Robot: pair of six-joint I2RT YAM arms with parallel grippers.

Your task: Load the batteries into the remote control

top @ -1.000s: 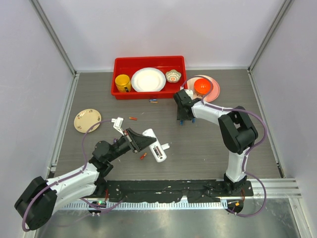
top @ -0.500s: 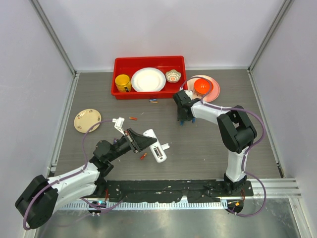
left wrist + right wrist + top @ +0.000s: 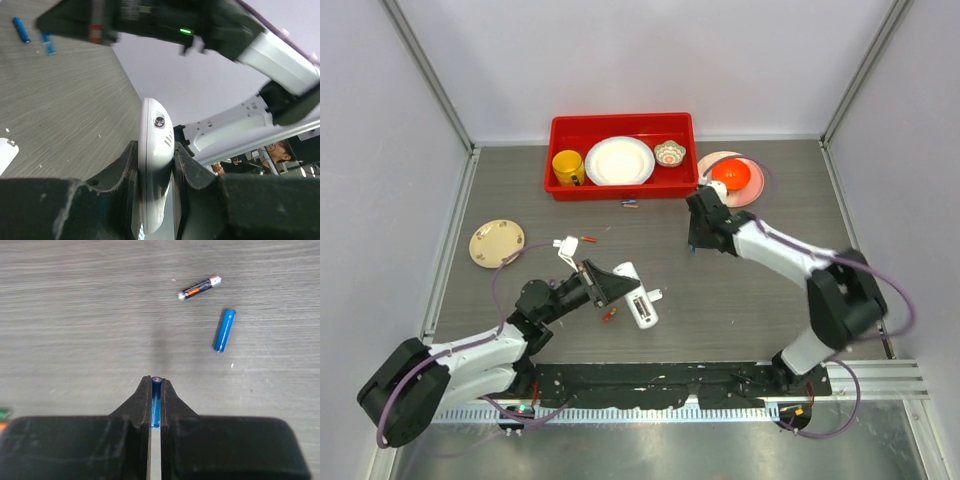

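My right gripper has the blue battery, now a little above the table. It will let go of the battery in the open battery slot of the white remote control [image 3: 664, 291].
My left gripper [image 3: 616, 284] is shut on the white remote control [image 3: 636, 298] and holds it battery side up well above the table; in the left wrist view the remote control [image 3: 154, 150] sits between the jaws. My right gripper [image 3: 697, 242] is shut on a blue battery [image 3: 156, 402], held end-out a little above the table. On the table lie a blue battery [image 3: 224, 329], a black-and-orange battery [image 3: 200, 288], a red battery [image 3: 588, 239] and an orange-red battery [image 3: 609, 315]. Two blue batteries [image 3: 21, 29] show far off in the left wrist view.
A red bin [image 3: 560, 130] with a yellow mug, a white plate and a small bowl stands at the back. A pink plate [image 3: 752, 187] with an orange bowl is to its right. A tan disc [image 3: 497, 242] lies at the left. A small white piece [image 3: 657, 294] lies below the remote control.
My right arm has swung right and stretched out, with its gripper shifted slightly right and nearer. My left gripper with the remote control has edged slightly right.
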